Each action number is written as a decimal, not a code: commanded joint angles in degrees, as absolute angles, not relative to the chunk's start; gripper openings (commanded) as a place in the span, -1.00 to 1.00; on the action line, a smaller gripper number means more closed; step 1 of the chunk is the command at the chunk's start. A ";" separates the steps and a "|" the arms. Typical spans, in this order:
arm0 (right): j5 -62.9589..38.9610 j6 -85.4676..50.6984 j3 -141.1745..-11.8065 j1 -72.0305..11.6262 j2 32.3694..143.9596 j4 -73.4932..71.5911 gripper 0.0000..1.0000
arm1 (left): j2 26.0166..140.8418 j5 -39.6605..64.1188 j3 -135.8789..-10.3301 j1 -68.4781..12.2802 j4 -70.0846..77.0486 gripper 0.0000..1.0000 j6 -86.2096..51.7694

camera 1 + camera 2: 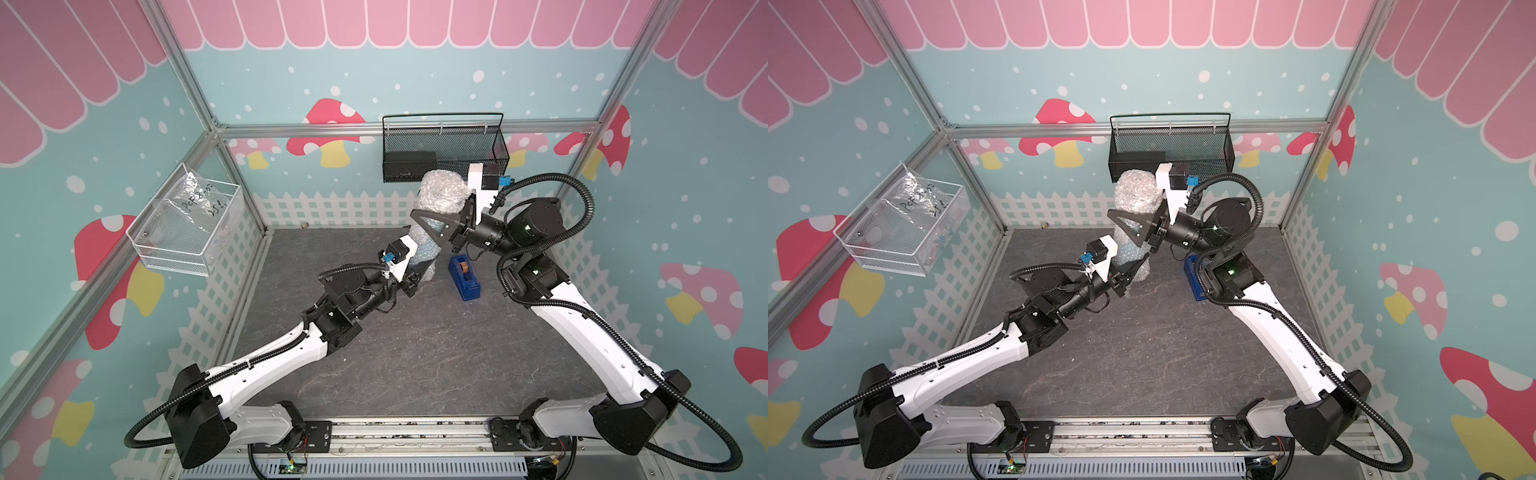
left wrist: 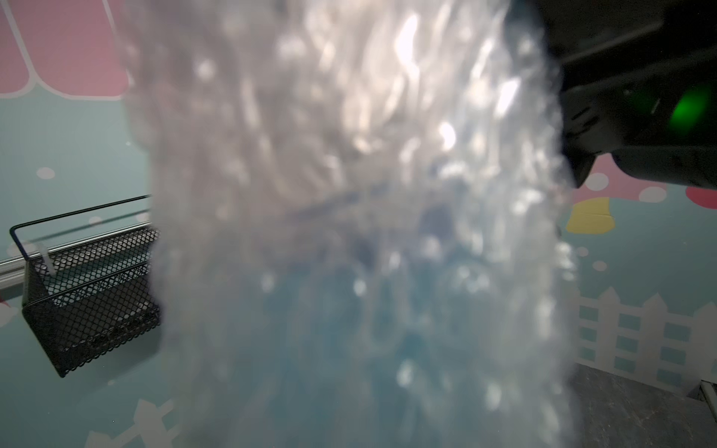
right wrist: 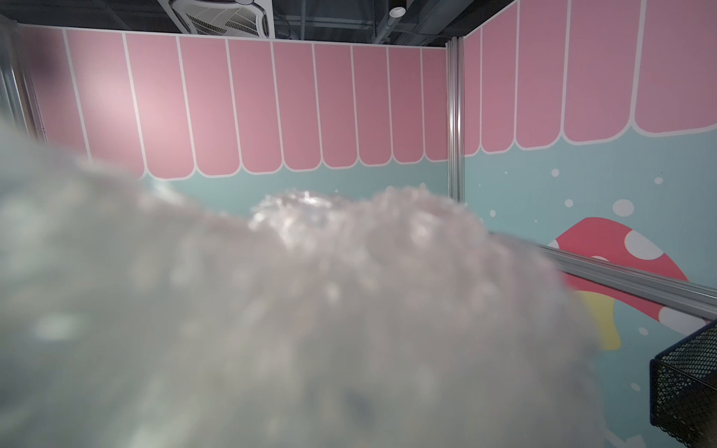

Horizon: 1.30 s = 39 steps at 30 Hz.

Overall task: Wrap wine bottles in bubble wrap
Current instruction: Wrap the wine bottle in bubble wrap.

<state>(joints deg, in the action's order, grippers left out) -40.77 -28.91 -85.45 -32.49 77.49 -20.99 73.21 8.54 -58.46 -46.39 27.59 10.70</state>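
Next, my left gripper opens and takes hold again of the bundle's lower end (image 1: pixel 1141 272), as my right gripper holds the bundle's middle and needs to be freed for the tape dispenser.
The bubble wrap (image 1: pixel 440 193) (image 1: pixel 1138 195) is rolled into an upright bundle above the back of the table. A blue tint inside it is the wine bottle (image 1: pixel 427 249) (image 1: pixel 1126 251), blurred in the left wrist view (image 2: pixel 349 333). My right gripper (image 1: pixel 426 224) (image 1: pixel 1126 226) is shut on the bundle's middle, one black finger across its front. The left gripper (image 1: pixel 422 271) (image 1: pixel 1133 268) is shut on the bundle's lower end. Bubble wrap (image 2: pixel 349 155) (image 3: pixel 271 310) fills both wrist views and hides the jaws there.
A dark-blue tape dispenser (image 1: pixel 464 277) (image 1: pixel 1192 276) lies on the table right of the bundle, under the right arm. A black mesh basket (image 1: pixel 444 143) (image 2: pixel 89 287) hangs on the back wall. A white wire basket (image 1: pixel 183 249) on the left wall holds a clear bag (image 1: pixel 195 203).
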 commanded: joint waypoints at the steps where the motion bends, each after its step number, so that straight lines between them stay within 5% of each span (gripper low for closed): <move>1: -46.69 -32.51 -85.09 -33.37 77.44 -24.01 0.31 | 72.56 29.00 -59.55 -45.95 25.51 -0.64 10.96; 9: -61.52 -38.07 -83.36 -29.77 81.34 -33.37 0.45 | 70.55 49.95 -61.97 -40.44 28.78 -0.76 -3.66; 12: -65.17 -40.33 -84.25 -29.35 83.08 -35.85 0.17 | 70.32 51.30 -62.66 -40.18 28.19 -0.74 -4.71; 13: -65.64 -41.15 -84.59 -29.36 83.76 -36.33 -0.11 | 70.18 51.12 -62.67 -40.17 28.19 -0.70 -5.00; 15: -65.96 -42.22 -84.73 -29.36 84.24 -37.45 -0.58 | 69.94 48.80 -62.36 -40.17 28.87 -0.41 -5.83; 17: -64.41 -42.87 -84.09 -29.31 83.96 -38.29 -0.88 | 69.56 43.59 -61.29 -40.17 30.22 0.17 -6.63; 22: -54.94 -44.75 -81.56 -29.44 81.30 -38.59 -1.00 | 69.13 31.38 -56.83 -40.78 36.53 0.74 -5.64; 25: -49.33 -46.53 -79.03 -29.41 79.36 -40.91 -1.00 | 70.03 28.48 -55.46 -41.04 39.31 0.70 -5.09; 31: -46.34 -53.33 -78.31 -29.50 79.36 -48.77 -1.00 | 74.02 30.06 -56.44 -42.03 39.40 0.26 -4.03; 39: -45.52 -57.66 -78.75 -29.95 81.56 -53.60 -1.00 | 78.05 32.63 -58.76 -42.36 38.21 0.55 -5.18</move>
